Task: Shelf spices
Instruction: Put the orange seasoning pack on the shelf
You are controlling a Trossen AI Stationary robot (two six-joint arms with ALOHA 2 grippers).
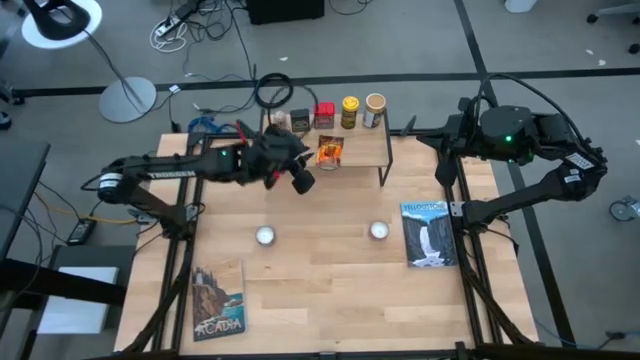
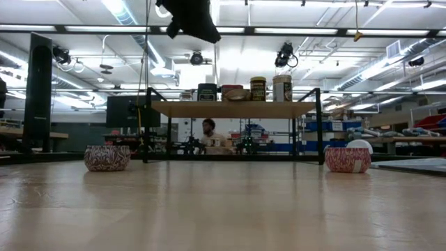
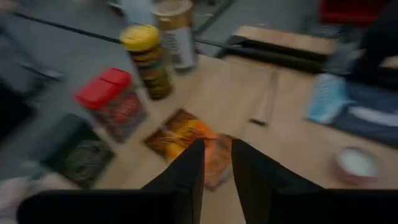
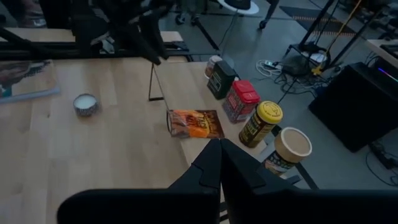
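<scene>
I should use my left gripper to take the packet's near end (image 1: 329, 164) and turn it on the shelf, because the orange packet sticks out past the shelf's front edge.
The shelf (image 1: 355, 160) stands at the table's far side. Along its far edge stand the dark tin (image 1: 300, 121), red tin (image 1: 324, 115), yellow-lidded jar (image 1: 350, 111) and tan jar (image 1: 374, 108); a small pale-capped jar (image 4: 213, 62) is beside the dark tin. The orange packet (image 1: 331, 151) lies flat on the plank. My left gripper (image 1: 303, 182) hangs nearly shut, high above the shelf's left near part (image 2: 188, 21), its fingers short of the packet (image 3: 186, 134), to the near left of it, and touching nothing. My right gripper (image 4: 221, 149) is shut and waits by the table's far right edge.
Two small round patterned pots with white tops (image 1: 265, 236) (image 1: 378, 231) sit mid-table, nearer than the shelf. One picture-covered book (image 1: 427, 233) lies at the right, another (image 1: 218, 300) at the near left. Bare tabletop lies between them. A person shows in the room beyond (image 2: 208, 132).
</scene>
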